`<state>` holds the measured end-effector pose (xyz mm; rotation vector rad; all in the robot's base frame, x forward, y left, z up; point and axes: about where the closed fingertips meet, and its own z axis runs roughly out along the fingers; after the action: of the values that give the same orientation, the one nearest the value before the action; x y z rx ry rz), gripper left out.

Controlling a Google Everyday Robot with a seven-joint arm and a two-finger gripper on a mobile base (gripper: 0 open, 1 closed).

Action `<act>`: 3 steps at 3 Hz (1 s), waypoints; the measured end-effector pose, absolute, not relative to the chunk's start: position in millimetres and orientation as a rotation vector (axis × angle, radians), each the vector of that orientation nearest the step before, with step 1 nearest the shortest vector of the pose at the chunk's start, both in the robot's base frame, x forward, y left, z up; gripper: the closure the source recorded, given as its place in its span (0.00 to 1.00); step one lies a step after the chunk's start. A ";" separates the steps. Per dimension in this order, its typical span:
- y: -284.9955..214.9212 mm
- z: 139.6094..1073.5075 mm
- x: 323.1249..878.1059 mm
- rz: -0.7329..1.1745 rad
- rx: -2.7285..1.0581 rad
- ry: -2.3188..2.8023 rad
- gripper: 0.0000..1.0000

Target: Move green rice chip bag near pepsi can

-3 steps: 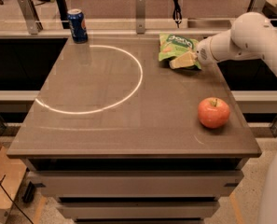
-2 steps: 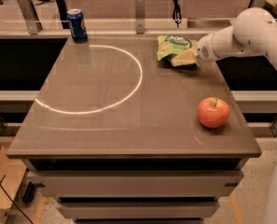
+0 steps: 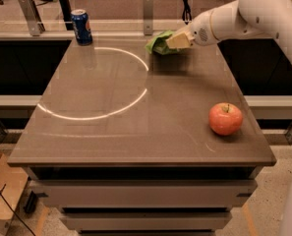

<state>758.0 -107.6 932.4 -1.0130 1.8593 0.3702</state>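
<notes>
The robot's gripper should release the green rice chip bag beside the pepsi can, at the light ring's far arc (image 3: 114,46). The bag now hangs lifted above the table's far part.
The green rice chip bag (image 3: 159,43) hangs crumpled in my gripper (image 3: 175,42), lifted above the far part of the table. The gripper is shut on the bag's right side, and the white arm comes in from the upper right. The pepsi can (image 3: 81,27) stands upright at the table's far left corner, well to the left of the bag. Part of the bag is hidden behind the gripper.
A red-orange apple (image 3: 225,118) sits near the table's right front. A bright ring of light (image 3: 94,82) lies on the brown tabletop (image 3: 135,136). Metal posts (image 3: 147,14) and a rail run behind the far edge.
The gripper has lifted the bag off the table and carried it left, toward the can. The can and the apple have not moved.
</notes>
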 end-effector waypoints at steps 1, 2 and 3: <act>-57.1 974.2 743.8 0.465 -1.141 1.728 1.00; -54.3 980.2 740.1 0.475 -1.161 1.717 1.00; -40.2 970.8 745.0 0.472 -1.150 1.714 1.00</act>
<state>745.0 -40.2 970.8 -1.1497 1.7140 0.4719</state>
